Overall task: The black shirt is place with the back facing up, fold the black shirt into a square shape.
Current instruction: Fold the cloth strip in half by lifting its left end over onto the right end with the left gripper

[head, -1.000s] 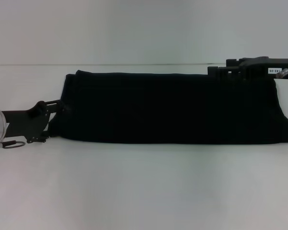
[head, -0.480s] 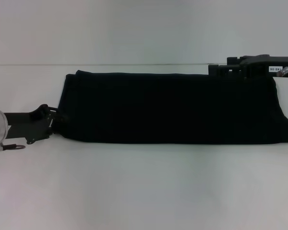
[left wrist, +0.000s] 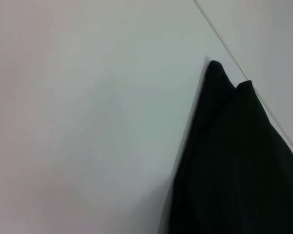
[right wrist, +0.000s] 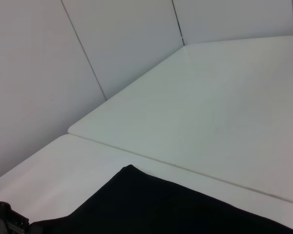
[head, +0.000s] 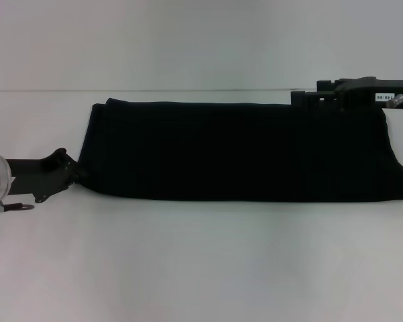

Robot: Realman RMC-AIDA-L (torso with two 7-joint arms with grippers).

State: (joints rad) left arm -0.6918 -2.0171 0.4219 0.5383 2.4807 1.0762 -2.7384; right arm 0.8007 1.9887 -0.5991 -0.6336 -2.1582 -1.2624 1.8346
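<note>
Next, I let go of the left gripper's end of the black shirt, now still held up above the white table, once it is lowered over the shirt's right end (head: 303,180).
The black shirt (head: 242,151) stretches as a long folded band across the white table (head: 201,261), its near left corner held up. My left gripper (head: 72,172) is above the table at the band's left end, holding its near left corner. My right gripper (head: 307,98) rests at the shirt's far edge toward the right end. In the left wrist view the black shirt (left wrist: 234,170) fills one corner, with two pointed folds at its tip. The right wrist view shows the black shirt (right wrist: 185,209) along the table, its corner pointing toward the far side.
A seam (head: 141,90) runs across the table just behind the shirt. Bare white surface stretches in front of the band. A cable loop (head: 17,206) hangs under my left wrist. A wall (right wrist: 49,73) rises past the table's far edge.
My left gripper has dropped slightly and edged right, its outline now narrower at the shirt's corner. A green light now shows on the left wrist. The right arm and the rest of the shirt have not moved.
</note>
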